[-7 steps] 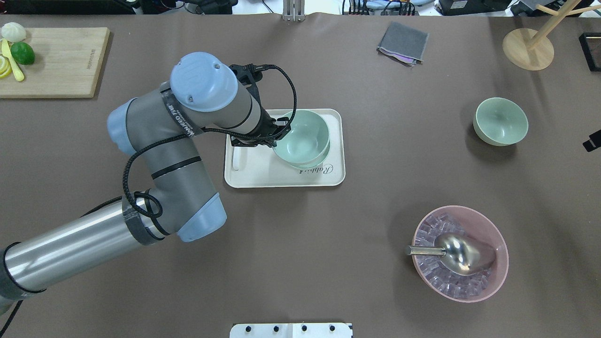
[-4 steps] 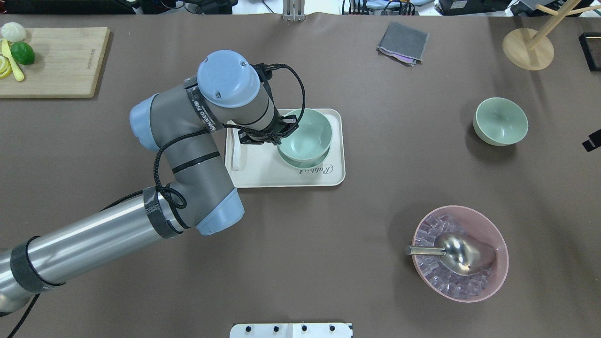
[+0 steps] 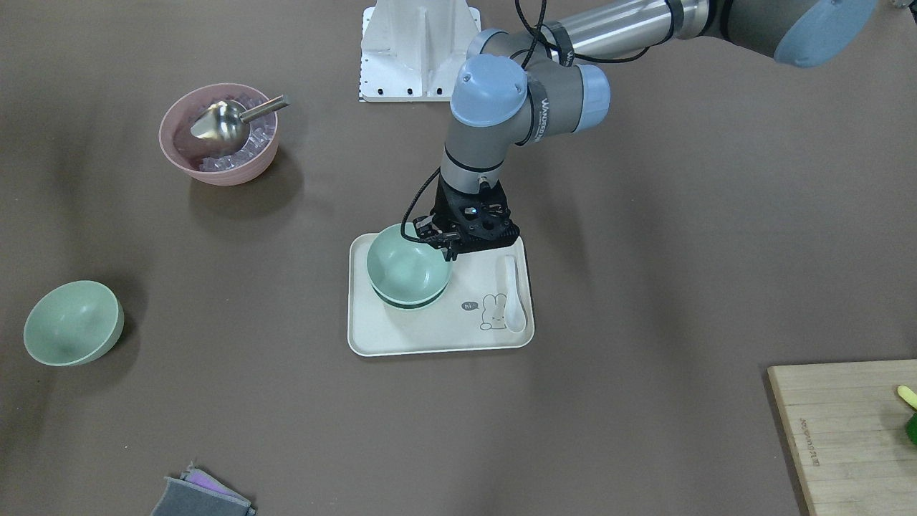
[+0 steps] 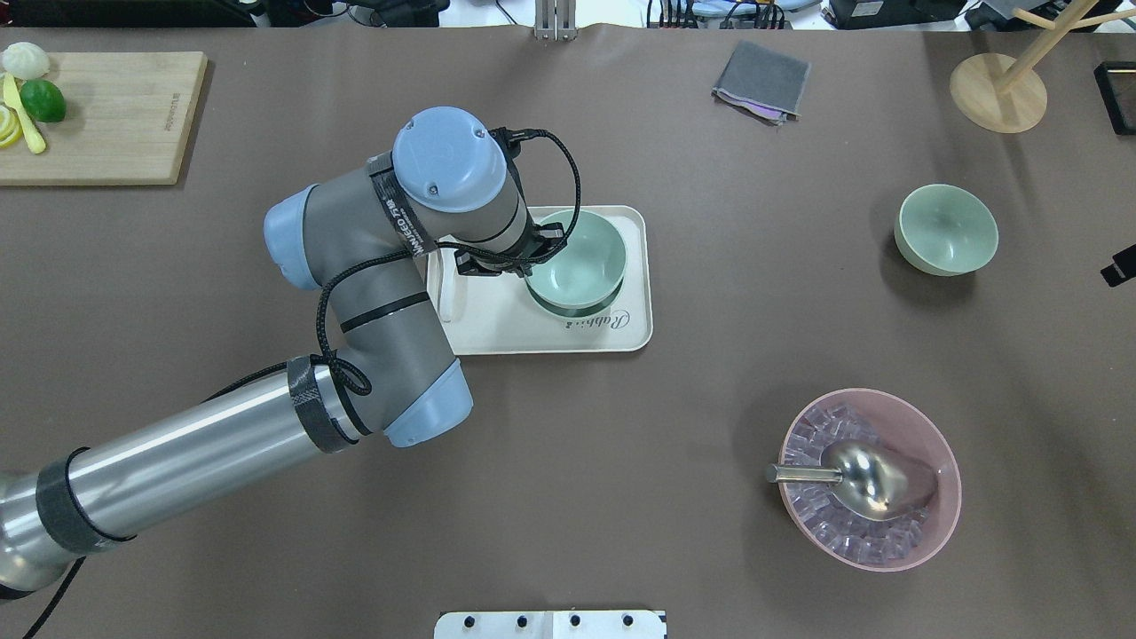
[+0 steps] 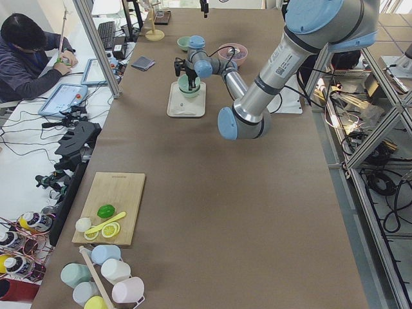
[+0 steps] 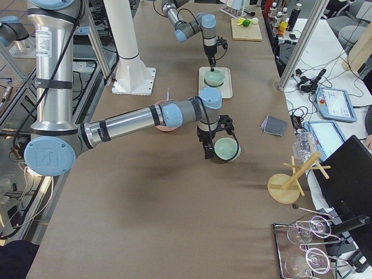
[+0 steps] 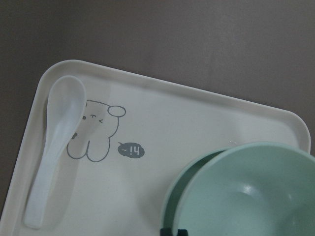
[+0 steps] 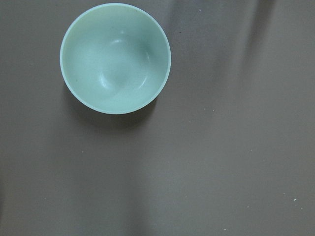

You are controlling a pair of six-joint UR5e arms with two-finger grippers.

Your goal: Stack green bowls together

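Observation:
My left gripper will let go of the upper green bowl inside the lower green bowl on the cream tray (image 3: 410, 267) (image 7: 243, 214).
Two green bowls (image 4: 577, 262) sit nested on the cream tray (image 4: 497, 342); the lower one's rim shows under the upper (image 3: 408, 269). My left gripper (image 4: 531, 257) is shut on the upper bowl's rim at its left side; it also shows in the front view (image 3: 438, 242). The left wrist view shows both rims (image 7: 246, 191). A third green bowl (image 4: 945, 229) stands alone on the table at the far right, seen from above in the right wrist view (image 8: 115, 58). My right gripper (image 6: 208, 150) shows best in the exterior right view, high near that bowl; I cannot tell its state.
A white spoon (image 3: 512, 294) lies on the tray beside the bowls. A pink bowl with ice and a metal scoop (image 4: 870, 479) stands front right. A cutting board with lime (image 4: 106, 115), a grey cloth (image 4: 761, 82) and a wooden stand (image 4: 998, 93) lie at the back.
My left arm has shifted right and lowered the held bowl into the bowl on the tray. The lone bowl at the right has not moved.

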